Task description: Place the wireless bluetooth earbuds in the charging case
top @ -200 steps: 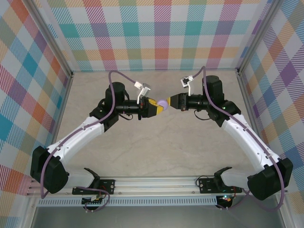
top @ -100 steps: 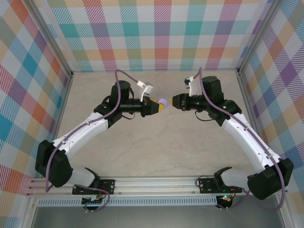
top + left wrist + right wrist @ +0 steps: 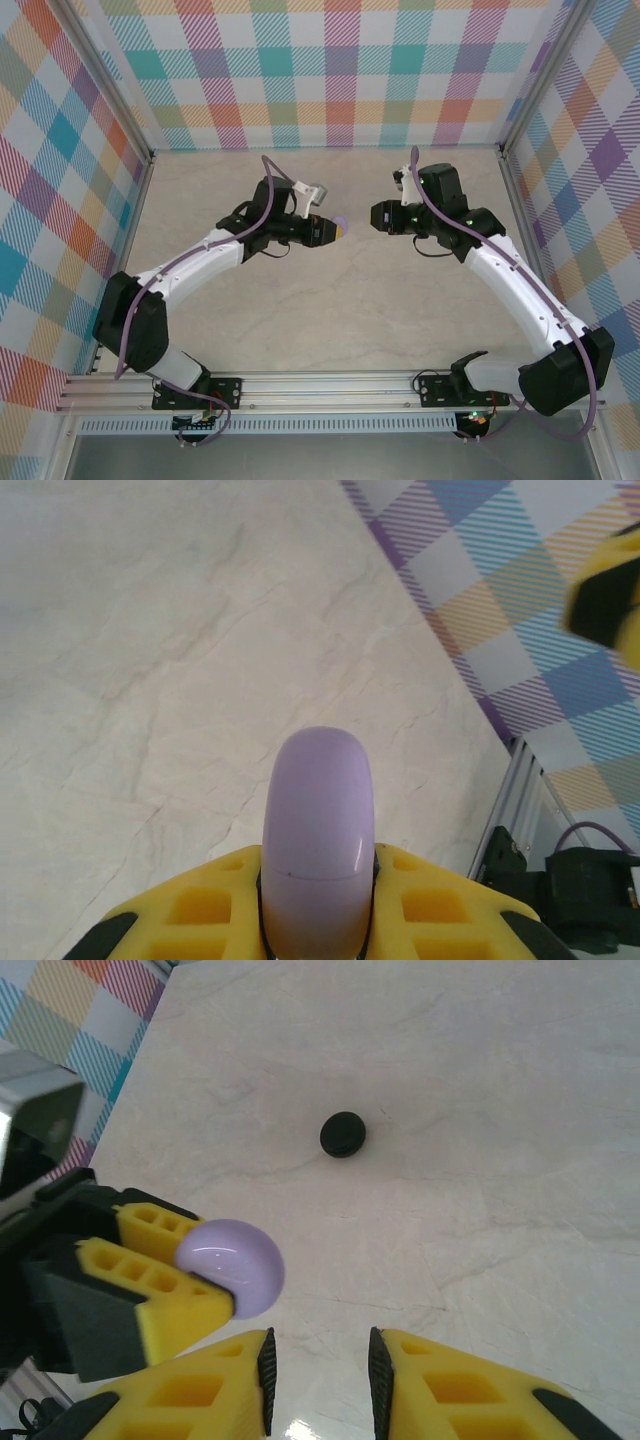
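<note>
Next, I release the lilac charging case, now held edge-on above the table, with my left gripper on the marble almost straight below its yellow fingertips (image 3: 341,257).
A lilac charging case (image 3: 318,830), round with its lid seam closed, is held edge-on above the table. My left gripper (image 3: 338,229) is shut on it, with yellow fingers (image 3: 210,910) on both sides. In the right wrist view the same case (image 3: 232,1268) sticks out of the left gripper's fingers (image 3: 150,1295). My right gripper (image 3: 320,1375) is open with nothing between its pads, a short way to the right of the case (image 3: 341,219) and apart from it. From above, the right gripper (image 3: 377,215) faces the left one. The earbuds are out of view.
A small black round case (image 3: 343,1134) lies on the marble tabletop (image 3: 500,1110) beyond the grippers. Checkered walls (image 3: 340,70) and metal corner posts (image 3: 512,190) enclose the table. The arm bases sit on the rail (image 3: 330,385) at the near edge.
The right gripper has opened, let go of the lilac case and drawn back to the right. The left arm has shifted its pose while still gripping the case.
</note>
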